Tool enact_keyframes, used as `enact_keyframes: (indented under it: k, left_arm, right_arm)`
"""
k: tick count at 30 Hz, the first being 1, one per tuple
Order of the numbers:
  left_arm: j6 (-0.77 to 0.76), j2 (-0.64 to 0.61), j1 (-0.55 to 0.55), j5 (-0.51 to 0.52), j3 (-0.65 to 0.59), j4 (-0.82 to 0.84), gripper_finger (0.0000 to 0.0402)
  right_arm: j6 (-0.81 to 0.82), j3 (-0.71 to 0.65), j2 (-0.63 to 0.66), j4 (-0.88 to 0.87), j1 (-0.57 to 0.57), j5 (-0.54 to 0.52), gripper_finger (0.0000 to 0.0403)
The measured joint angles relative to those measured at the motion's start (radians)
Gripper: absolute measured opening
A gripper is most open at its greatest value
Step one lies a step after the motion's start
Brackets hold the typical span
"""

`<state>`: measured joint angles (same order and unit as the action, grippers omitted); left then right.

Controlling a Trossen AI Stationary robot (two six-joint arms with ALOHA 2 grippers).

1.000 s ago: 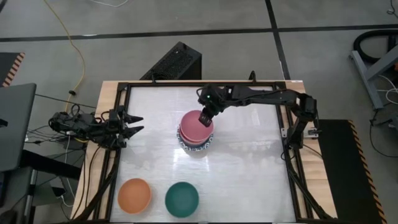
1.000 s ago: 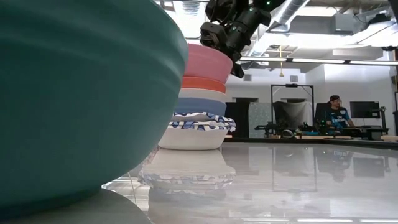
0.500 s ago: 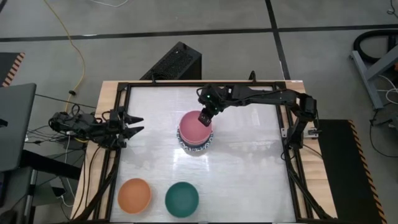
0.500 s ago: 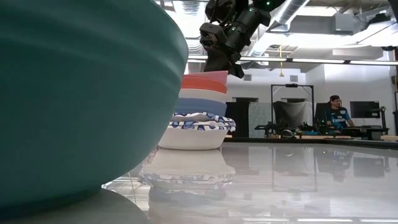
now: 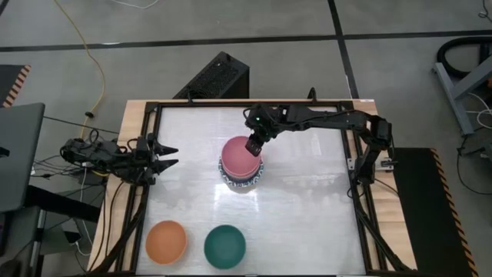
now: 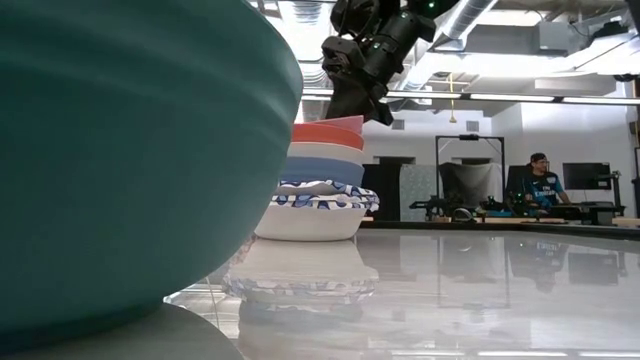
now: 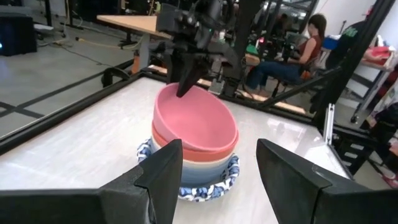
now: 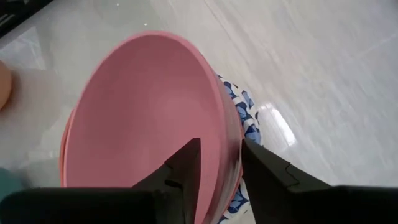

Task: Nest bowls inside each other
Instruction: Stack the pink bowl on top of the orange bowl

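Observation:
The pink bowl sits tilted in the red bowl; my right gripper already has its raised far rim (image 8: pixel 225 140) between its fingers and next needs to lower that side until the bowl is level before backing off.
A stack of nested bowls (image 5: pixel 243 178) stands mid-table, blue-patterned white ones (image 6: pixel 315 205) at the bottom. Above them are blue, cream and red bowls. The pink bowl (image 5: pixel 241 158) sits on top, inside the red bowl (image 6: pixel 325 133). My right gripper (image 8: pixel 221 165) is open over the pink bowl's far rim, one finger inside the bowl and one outside. My left gripper (image 5: pixel 167 154) waits open at the table's left edge, pointing level toward the stack. An orange bowl (image 5: pixel 167 241) and a dark green bowl (image 5: pixel 224 245) rest apart on their bases near the front edge. My right gripper comes slanting down from the far right. Its fingers stand on either side of the pink bowl's far rim (image 8: pixel 231 140). I cannot tell whether either finger touches it. The pink bowl rests in the red bowl below.
A black frame (image 5: pixel 154 115) runs along the table's edges. In the low view the dark green bowl (image 6: pixel 120 150) fills the near left. People sit at desks (image 6: pixel 540 185) in the room beyond. Bare table lies right of the stack (image 5: pixel 315 200).
My right gripper has opened and let go of the pink bowl without moving away. The bowl, held raised and tilted above the red bowl a second ago, has dropped down into the stack, so only its rim shows in the low view.

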<state>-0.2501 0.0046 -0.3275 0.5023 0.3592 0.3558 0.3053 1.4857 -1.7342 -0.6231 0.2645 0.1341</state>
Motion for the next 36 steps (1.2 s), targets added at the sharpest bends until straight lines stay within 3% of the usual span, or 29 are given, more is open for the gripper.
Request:
enact_keyframes:
  k: [16,28,36]
  left_arm:
    - [-0.014,0.0,0.0,-0.015,0.0,0.03,0.0195]
    - [-0.018,0.0,0.0,-0.027,0.0,0.059,0.0195]
    - [-0.025,0.0,0.0,-0.032,0.0,0.058,0.0195]
  right_arm:
    - [-0.054,0.132,0.017,-0.053,0.0,-0.033,0.0131]
    - [-0.08,0.095,-0.023,-0.109,0.005,-0.026,0.004]
    - [-0.077,0.095,-0.039,-0.105,0.013,-0.026,0.002]
